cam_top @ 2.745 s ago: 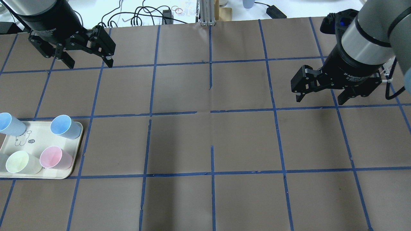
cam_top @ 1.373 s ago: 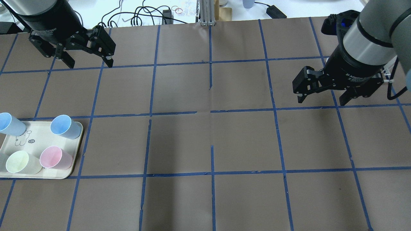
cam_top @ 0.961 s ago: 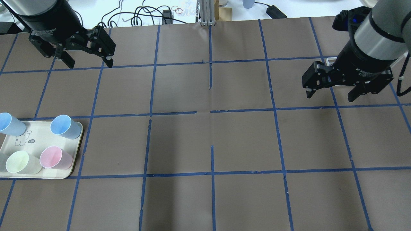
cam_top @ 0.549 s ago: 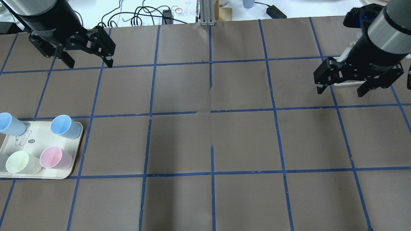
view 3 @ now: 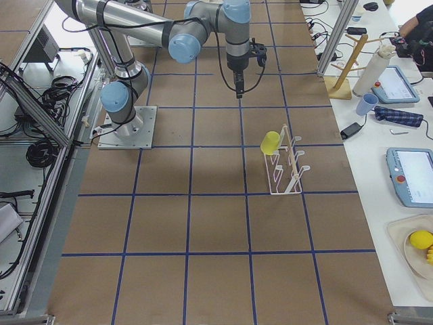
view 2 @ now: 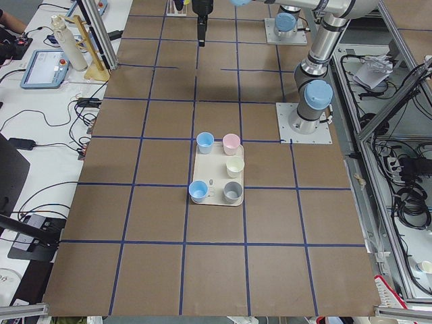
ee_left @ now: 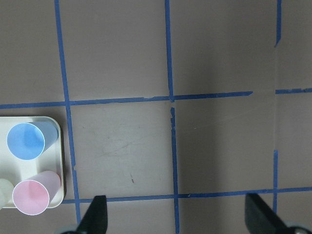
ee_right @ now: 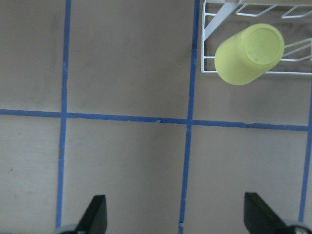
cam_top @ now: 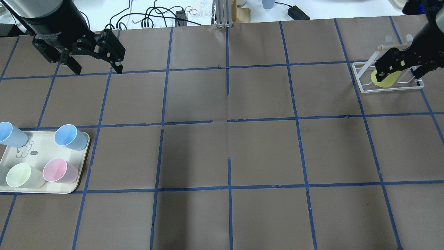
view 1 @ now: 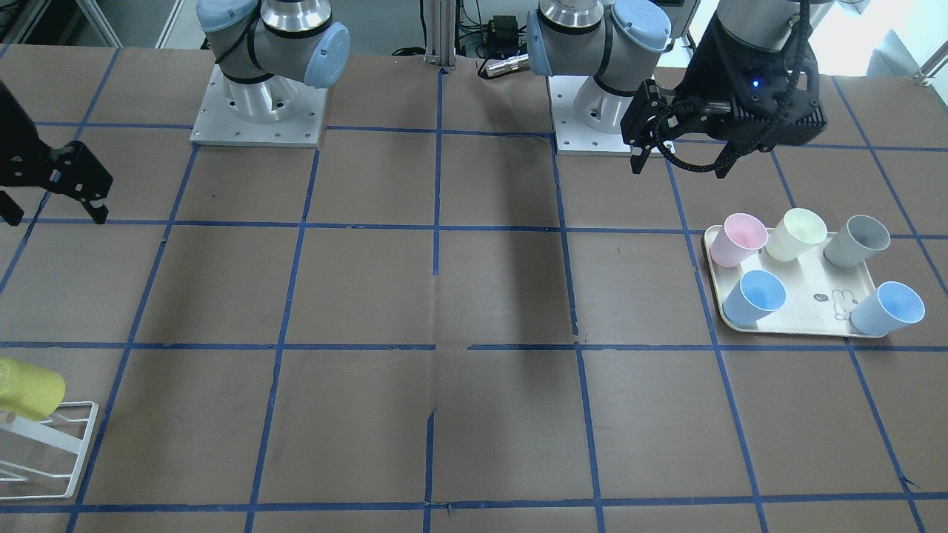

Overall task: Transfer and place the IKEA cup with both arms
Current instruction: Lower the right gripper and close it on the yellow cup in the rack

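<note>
Next, I move my right gripper to the white wire rack and grab the bright yellow IKEA cup by the sides of the cup's body (view 1: pixel 30 380) (ee_right: pixel 246 56).
The bright yellow IKEA cup (cam_top: pixel 384 79) lies tilted on a peg of a white wire rack (cam_top: pixel 362 86) at the table's far right; it also shows in the front view (view 1: pixel 29 389), the right side view (view 3: pixel 270 142) and the right wrist view (ee_right: pixel 249 53). My right gripper (cam_top: pixel 398 71) is open and empty, high in the air near the rack; in its wrist view the cup sits at the upper right, outside the fingers (ee_right: pixel 97 214). My left gripper (cam_top: pixel 98 70) is open and empty, high over the far left of the table (view 1: pixel 678 169).
A cream tray (cam_top: pixel 41 143) at the near left holds two light blue cups, a pink cup (cam_top: pixel 55 170), a pale cream cup (cam_top: pixel 19 175) and a grey cup (view 1: pixel 863 238). Cables and small items lie beyond the far edge. Blue tape lines grid the brown table.
My right gripper has moved right and toward the far edge, uncovering the wire rack and the yellow cup. It stays open. The left arm has not moved.
</note>
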You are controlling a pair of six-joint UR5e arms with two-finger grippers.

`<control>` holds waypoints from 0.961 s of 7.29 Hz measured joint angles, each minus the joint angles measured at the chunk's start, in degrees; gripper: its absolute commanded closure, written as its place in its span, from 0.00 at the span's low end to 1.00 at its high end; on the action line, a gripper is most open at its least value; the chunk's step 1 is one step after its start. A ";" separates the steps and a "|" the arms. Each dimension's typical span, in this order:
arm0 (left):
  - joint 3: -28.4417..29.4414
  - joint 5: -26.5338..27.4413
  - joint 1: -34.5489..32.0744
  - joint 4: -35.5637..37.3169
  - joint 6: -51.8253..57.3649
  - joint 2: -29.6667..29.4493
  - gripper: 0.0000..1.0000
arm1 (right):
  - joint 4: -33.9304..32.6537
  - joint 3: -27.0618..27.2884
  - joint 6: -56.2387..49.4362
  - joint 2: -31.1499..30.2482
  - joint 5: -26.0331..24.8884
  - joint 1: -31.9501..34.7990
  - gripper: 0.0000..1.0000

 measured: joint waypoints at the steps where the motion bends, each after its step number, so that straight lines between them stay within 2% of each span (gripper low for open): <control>1: 0.00 0.00 0.03 0.00 -0.01 -0.03 0.00 | -3.39 -0.06 -3.98 2.14 0.00 -1.73 0.00; 4: -0.02 0.09 0.01 0.26 -0.05 -0.25 0.00 | -15.91 -0.18 -11.69 10.51 -0.01 -2.99 0.00; 7: -0.02 0.17 0.00 0.95 -0.06 -0.66 0.00 | -22.82 -0.25 -13.82 15.98 0.15 -3.09 0.00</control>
